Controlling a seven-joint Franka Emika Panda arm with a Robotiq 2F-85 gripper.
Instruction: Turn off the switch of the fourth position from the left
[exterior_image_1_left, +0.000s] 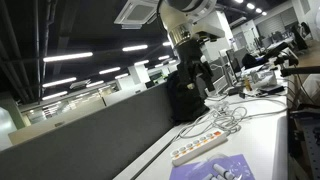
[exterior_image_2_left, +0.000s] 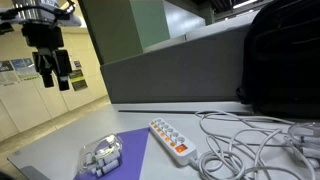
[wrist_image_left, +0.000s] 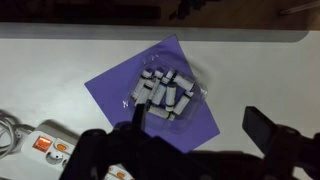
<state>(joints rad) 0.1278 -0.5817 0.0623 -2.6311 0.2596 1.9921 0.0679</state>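
Next, I close my gripper while still high above the white power strip (exterior_image_1_left: 199, 146), on the way down, so its shut fingers can press the fourth switch.
A white power strip (exterior_image_2_left: 172, 140) with a row of orange switches lies on the white table; it also shows in an exterior view (exterior_image_1_left: 200, 148). In the wrist view only its end with orange switches (wrist_image_left: 48, 147) shows at the lower left. My gripper (exterior_image_2_left: 55, 70) hangs high above the table, well away from the strip, open and empty. In the wrist view its two dark fingers (wrist_image_left: 200, 125) are spread apart above a purple sheet. The single switches are small and orange, one beside each socket.
A purple sheet (wrist_image_left: 195, 120) holds a clear tub of grey cylinders (wrist_image_left: 165, 90), next to the strip. White cables (exterior_image_2_left: 250, 140) tangle beyond the strip. A black backpack (exterior_image_2_left: 285, 50) stands against the grey partition (exterior_image_1_left: 100, 135).
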